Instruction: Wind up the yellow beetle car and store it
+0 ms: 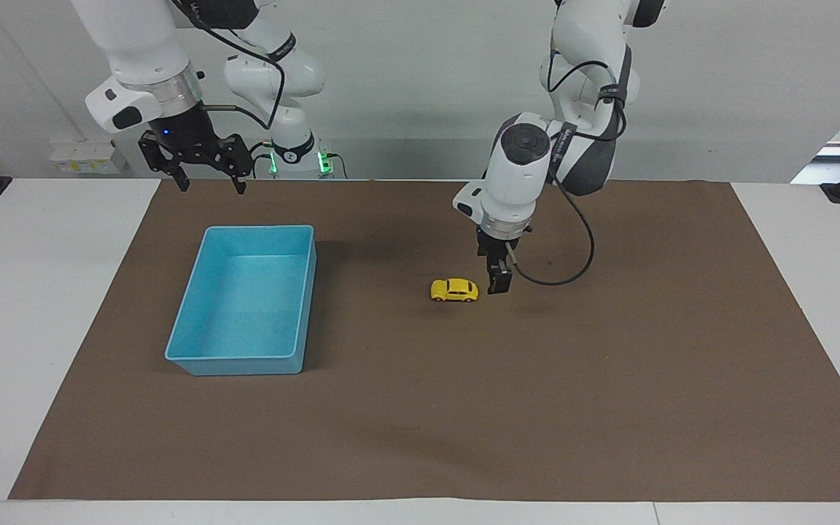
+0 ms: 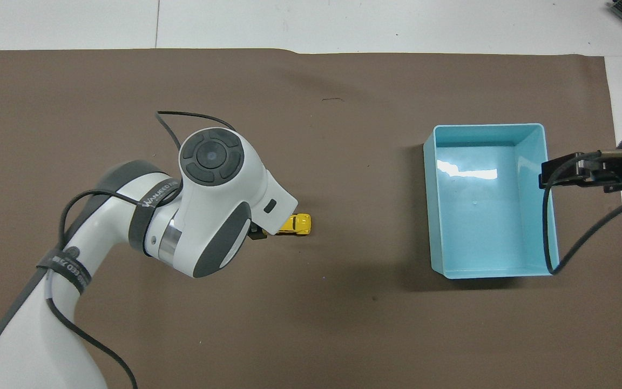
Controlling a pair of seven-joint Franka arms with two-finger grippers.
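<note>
My left gripper will move over the yellow beetle car next and then close on the car's body (image 2: 295, 224), since the car is to be wound up.
The yellow beetle car (image 1: 454, 290) stands on its wheels on the brown mat near the table's middle. In the overhead view the left arm's wrist covers one end of it (image 2: 297, 223). My left gripper (image 1: 498, 283) points down, still well above the mat. It is still well above the car, toward the end that faces the left arm's end of the table. In the overhead view only a bit of it (image 2: 257, 234) shows under the wrist. My right gripper (image 1: 208, 184) waits open and empty, raised over the mat's edge by the blue bin (image 1: 245, 364).
The blue bin (image 2: 431, 205) is empty and stands toward the right arm's end of the table. The right gripper (image 2: 573, 174) overlaps its rim from above. The brown mat (image 1: 537, 408) covers most of the white table.
</note>
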